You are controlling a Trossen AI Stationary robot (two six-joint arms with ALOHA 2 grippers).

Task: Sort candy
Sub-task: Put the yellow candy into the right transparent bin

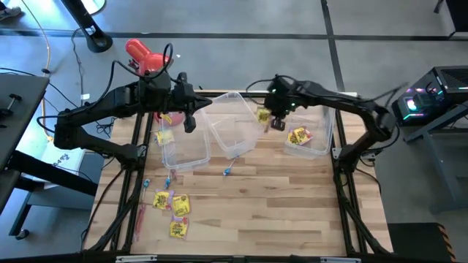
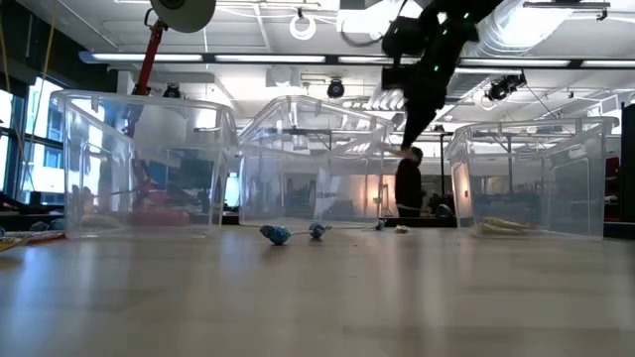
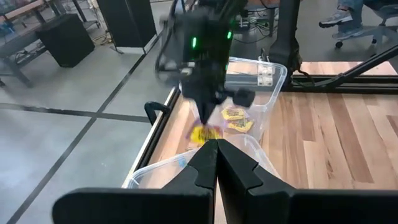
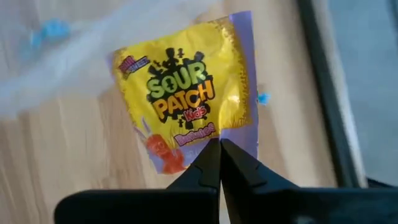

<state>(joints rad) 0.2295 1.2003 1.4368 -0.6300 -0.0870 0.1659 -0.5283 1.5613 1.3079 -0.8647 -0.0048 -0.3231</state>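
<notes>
My right gripper needs to let go of the held candy packet on the pile of yellow packets inside the clear bin [image 1: 299,137].
My right gripper [image 1: 274,120] hangs between the middle bin [image 1: 232,130] and the right bin [image 1: 316,123], shut on a yellow square candy packet [image 4: 186,93]. My left gripper [image 1: 189,120] is shut on nothing in the air over the left bin [image 1: 186,150]; its closed fingertips [image 3: 217,149] show in the left wrist view. The right bin holds yellow packets [image 1: 298,136]. More yellow packets [image 1: 172,204], blue-wrapped pieces [image 2: 276,234] and red sticks [image 1: 139,215] lie flat on the table near its front left. My right gripper pinches the yellow packet by its edge near one corner [image 4: 211,135] between its two fingertips. The fingers come from above, pointing steeply down. The packet is lifted clear of the table and spreads flat beyond the fingertips, its printed face toward the wrist camera.
The middle bin stands tilted against its neighbours. A red desk lamp [image 1: 142,57] stands on the table at its far left corner, behind the left bin. A blue piece [image 1: 227,172] lies just in front of the middle bin. Bare wood [image 1: 292,212] stretches across the table's near right half.
</notes>
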